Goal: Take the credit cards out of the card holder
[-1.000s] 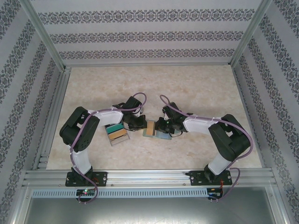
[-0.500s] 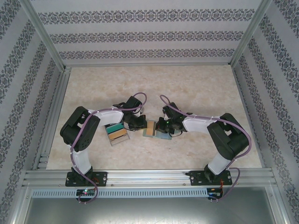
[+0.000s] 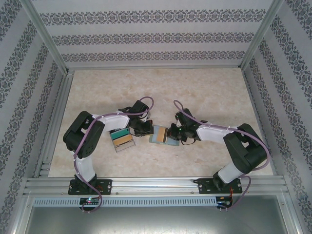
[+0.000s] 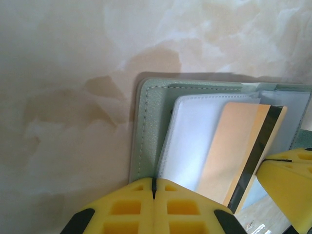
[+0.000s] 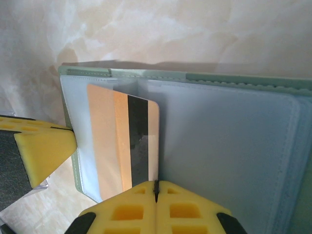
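Note:
My right gripper's shut fingers are only at the striped edge (image 5: pixel 152 144) of the orange card, not around it, and the card sits half inside the clear sleeve, so it should open a little and close on that edge next, before pulling the card out.
The sage-green card holder (image 3: pixel 165 141) lies open on the table between both grippers, with clear sleeves on its leaves (image 4: pixel 148 122) (image 5: pixel 243 80). An orange credit card (image 3: pixel 159 132) with a black stripe sticks partway out of a sleeve (image 4: pixel 234 146) (image 5: pixel 122 141). My left gripper (image 3: pixel 147 129) is shut, and its tips (image 4: pixel 154 187) rest on the holder's left leaf by the sleeve edge. My right gripper (image 3: pixel 171 132) is shut too, its tips (image 5: pixel 156 189) closed around the card's striped edge. The card is now pinched in my right gripper, being drawn out, and still sits partway in the sleeve.
A clear tray of staggered coloured cards (image 3: pixel 122 139) stands just left of the holder, under the left arm. Aluminium rails and patterned walls bound the marble table (image 3: pixel 161 87). Open table lies behind the arms.
The right arm's elbow has swung to the right and its gripper has drawn slightly right along the holder. The left arm and the holder have stayed in place.

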Controlling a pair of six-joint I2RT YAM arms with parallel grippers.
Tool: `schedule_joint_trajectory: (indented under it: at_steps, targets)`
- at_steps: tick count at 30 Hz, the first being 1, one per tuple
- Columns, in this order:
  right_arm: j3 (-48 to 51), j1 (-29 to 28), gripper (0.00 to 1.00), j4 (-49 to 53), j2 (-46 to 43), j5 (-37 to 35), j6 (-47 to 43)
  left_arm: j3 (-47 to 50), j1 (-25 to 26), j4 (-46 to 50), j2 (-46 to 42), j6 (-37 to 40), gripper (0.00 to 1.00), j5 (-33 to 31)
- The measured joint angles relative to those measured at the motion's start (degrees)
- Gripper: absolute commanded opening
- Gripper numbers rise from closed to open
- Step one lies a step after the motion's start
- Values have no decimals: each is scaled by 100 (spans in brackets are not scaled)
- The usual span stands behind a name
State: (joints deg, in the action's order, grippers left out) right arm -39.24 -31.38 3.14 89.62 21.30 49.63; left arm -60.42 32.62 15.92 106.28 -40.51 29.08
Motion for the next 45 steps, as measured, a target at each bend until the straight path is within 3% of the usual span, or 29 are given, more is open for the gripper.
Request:
schedule_joint_trajectory:
  at_steps: [2, 6, 9, 15, 20, 28, 33, 41, 45]
  targets:
    - [0, 0, 26, -15, 4, 33, -37, -13, 0, 15, 9, 7, 4, 0]
    - [-13, -26, 26, -103, 85, 68, -26, -26, 0, 35, 17, 31, 4, 7]
    - [-15, -39, 22, -214, 162, 70, -15, -26, 0, 35, 17, 44, 4, 20]
    - [-35, -37, 0, -343, 203, 120, 22, -31, 0, 39, 17, 46, 4, 20]
    - [20, 42, 0, -365, 44, 164, -15, -35, 0, 46, 20, 72, 5, 20]
    - [481, 463, 0, -76, -973, 258, -249, -79, 4, 131, 20, 116, 9, 26]
    - [435, 492, 0, 326, -1602, 271, -654, -151, -7, 302, -87, 144, 32, 2]
    - [-793, 105, 0, 1384, -1746, 149, -1827, -345, -450, 894, -1753, 142, 100, -527]
    - [-1602, -439, 0, 1746, -1493, -131, -2597, -358, -946, 1231, -2809, 96, 99, -990]
